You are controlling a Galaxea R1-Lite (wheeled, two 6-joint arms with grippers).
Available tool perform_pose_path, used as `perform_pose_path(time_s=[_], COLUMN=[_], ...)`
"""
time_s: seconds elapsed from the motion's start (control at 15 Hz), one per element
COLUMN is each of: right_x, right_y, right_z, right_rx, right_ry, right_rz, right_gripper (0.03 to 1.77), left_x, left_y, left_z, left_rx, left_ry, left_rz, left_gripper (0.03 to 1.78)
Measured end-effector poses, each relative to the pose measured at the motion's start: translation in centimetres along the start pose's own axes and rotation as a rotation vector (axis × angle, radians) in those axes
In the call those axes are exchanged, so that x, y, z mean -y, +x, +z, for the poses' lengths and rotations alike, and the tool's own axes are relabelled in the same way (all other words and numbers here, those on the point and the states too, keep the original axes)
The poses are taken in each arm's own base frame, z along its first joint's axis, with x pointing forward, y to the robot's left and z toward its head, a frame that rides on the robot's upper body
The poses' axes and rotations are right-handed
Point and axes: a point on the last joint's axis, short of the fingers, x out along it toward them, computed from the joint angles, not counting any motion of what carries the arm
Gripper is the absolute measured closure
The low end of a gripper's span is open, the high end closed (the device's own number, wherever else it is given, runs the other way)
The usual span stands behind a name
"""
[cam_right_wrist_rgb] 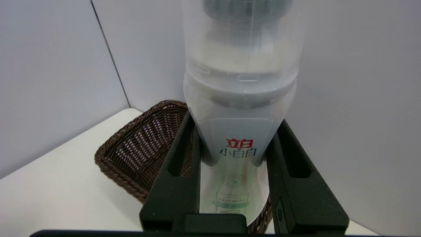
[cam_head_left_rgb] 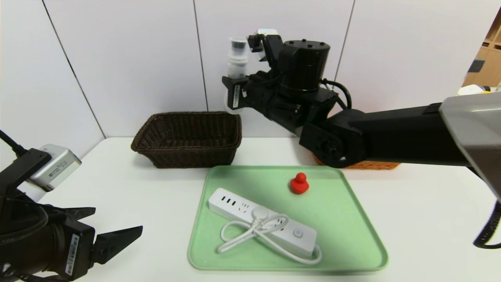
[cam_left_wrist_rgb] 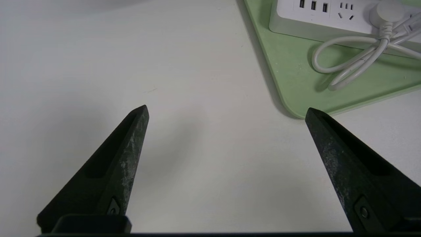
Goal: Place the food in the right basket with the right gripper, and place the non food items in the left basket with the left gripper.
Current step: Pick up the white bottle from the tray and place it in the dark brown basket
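I will set the slim clear bottle on the middle of the dark brown basket's bottom (cam_head_left_rgb: pixel 198 139) with my right gripper.
My right gripper (cam_head_left_rgb: pixel 234 87) is shut on the slim clear bottle (cam_head_left_rgb: pixel 237 58), holding it upright in the air above the right end of the dark brown left basket (cam_head_left_rgb: pixel 188 133). The right wrist view shows the bottle (cam_right_wrist_rgb: pixel 241 82) clamped between both fingers of that gripper (cam_right_wrist_rgb: pixel 236 120), with the dark basket (cam_right_wrist_rgb: pixel 131 148) below. My left gripper (cam_head_left_rgb: pixel 117 219) hangs open and empty over the table at the near left (cam_left_wrist_rgb: pixel 226 108). The white power strip (cam_head_left_rgb: pixel 242 205) and the red toy (cam_head_left_rgb: pixel 299 183) lie on the green tray (cam_head_left_rgb: pixel 344 219). The food is out of view.
The orange-tan right basket (cam_head_left_rgb: pixel 372 165) is mostly hidden behind my right arm. In the left wrist view the tray corner (cam_left_wrist_rgb: pixel 296 98) and the power strip's coiled cord (cam_left_wrist_rgb: pixel 348 62) lie just beyond the left fingertips. A white wall stands behind the baskets.
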Motion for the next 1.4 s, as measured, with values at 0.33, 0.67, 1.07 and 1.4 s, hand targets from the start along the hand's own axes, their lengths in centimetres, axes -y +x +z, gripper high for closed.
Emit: perform_pose_path(time_s=[0.33,0.67,1.07,1.4], right_x=[1.2,1.1,0.8,0.7], right_y=[4.2,5.7,6.0,6.1], right_z=[-3.6,-8.3,-9.5,-9.6], right_rx=[-0.023,-0.086,-0.107,-0.091], right_ry=[-0.004,-0.004,-0.001,0.002], right_rz=[-0.014,0.005,0.033,0.036], right_gripper=[1.23,1.23,1.23,0.89], left_x=[0.0,0.0,0.0,0.0], left_y=[0.2,0.3,0.3,0.3], left_z=[0.2,0.0,-0.2,-0.2], left_rx=[0.000,-0.009,-0.018,-0.017], left_ry=[0.000,0.001,0.001,0.002], left_rz=[0.003,0.004,0.006,0.004], left_gripper=[0.12,0.12,0.12,0.12])
